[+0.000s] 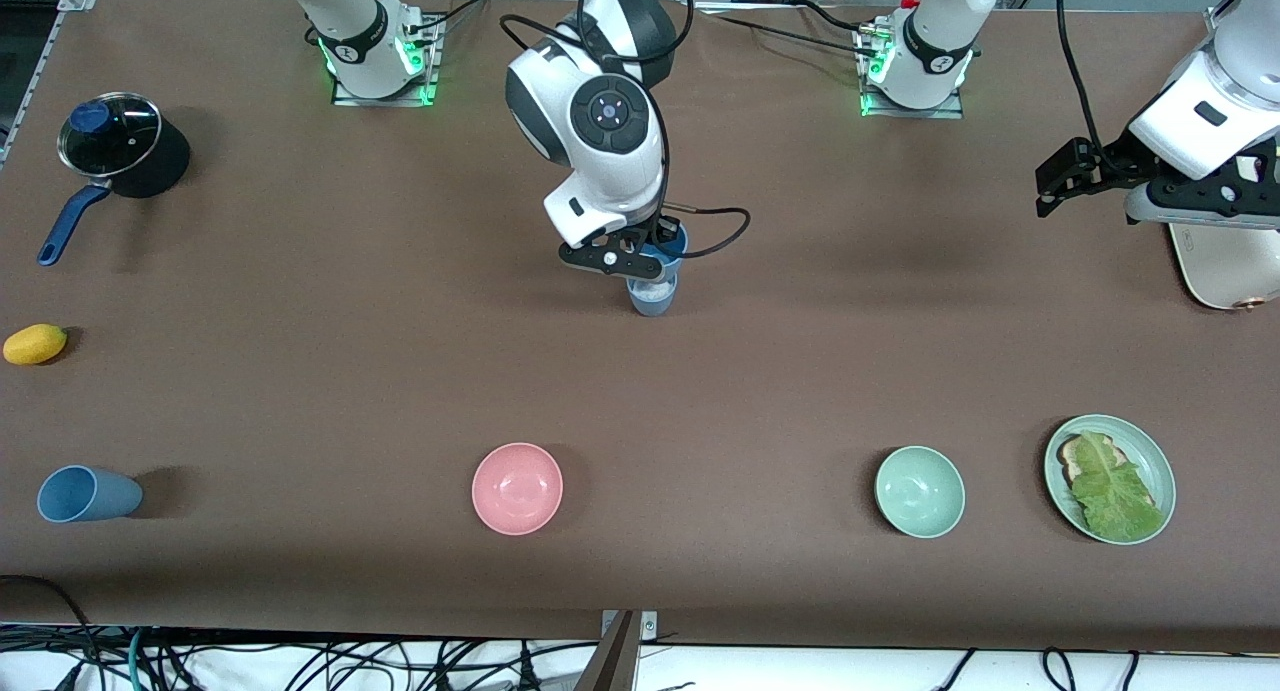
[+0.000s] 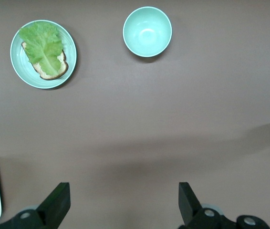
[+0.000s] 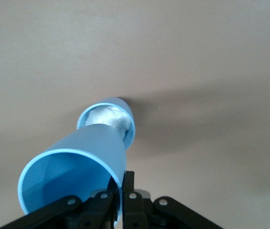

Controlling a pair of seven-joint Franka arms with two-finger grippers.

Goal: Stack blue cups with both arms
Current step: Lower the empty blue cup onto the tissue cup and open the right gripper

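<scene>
The mid blue cup, now tilted at the paler cup's mouth, will be released by my right gripper so that it sits nested inside the upright paler blue cup (image 1: 655, 283) (image 3: 109, 118) on the table.
My right gripper (image 1: 655, 254) is shut on the rim of the mid blue cup (image 1: 672, 243) at mid-table. In the right wrist view the gripper (image 3: 124, 179) pinches the cup's wall (image 3: 77, 162). The cup is tilted, its base at the mouth of the paler blue cup (image 1: 652, 297), which stands upright on the table (image 3: 109, 118). Whether the base sits inside it I cannot tell. Another blue cup (image 1: 85, 493) stands upright near the front edge at the right arm's end. My left gripper (image 1: 1045, 191) is open and empty, waiting above the table (image 2: 124, 200).
A pink bowl (image 1: 517, 488) and a pale green bowl (image 1: 919, 491) sit near the front edge. A green plate with bread and lettuce (image 1: 1110, 479) lies beside the green bowl. A lidded pot (image 1: 115, 146), a yellow fruit (image 1: 35, 343) and a white appliance (image 1: 1225, 266) stand at the table's ends.
</scene>
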